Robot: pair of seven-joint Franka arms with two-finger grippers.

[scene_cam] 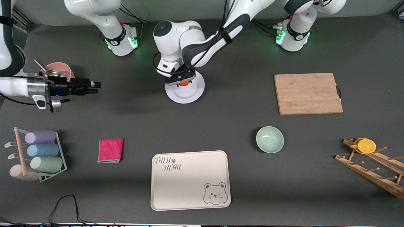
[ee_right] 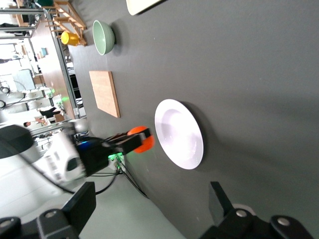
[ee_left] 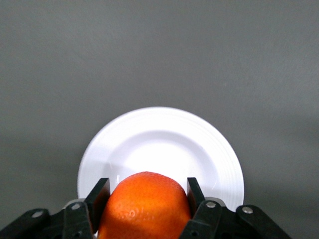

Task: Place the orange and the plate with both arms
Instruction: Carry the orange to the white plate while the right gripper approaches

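Note:
My left gripper is going to let go of the orange in the middle of the white plate (scene_cam: 185,88) (ee_left: 161,179).
The white plate (scene_cam: 186,93) lies on the dark table between the two arm bases. My left gripper (scene_cam: 180,78) is shut on the orange (scene_cam: 184,83) and holds it over the part of the plate farther from the front camera. In the left wrist view the orange (ee_left: 144,206) sits between both fingers (ee_left: 97,196) with the plate (ee_left: 164,144) below. My right gripper (scene_cam: 94,84) is open and empty, level over the table toward the right arm's end. The right wrist view shows its gripper (ee_right: 149,199), the plate (ee_right: 179,134) and the held orange (ee_right: 143,140).
A wooden cutting board (scene_cam: 307,93), a mint-green bowl (scene_cam: 270,139), a cream bear tray (scene_cam: 190,179), a pink cloth (scene_cam: 110,150), a rack of pastel cups (scene_cam: 41,151), a wooden rack with a yellow cup (scene_cam: 366,145) and a pink bowl (scene_cam: 61,70) are on the table.

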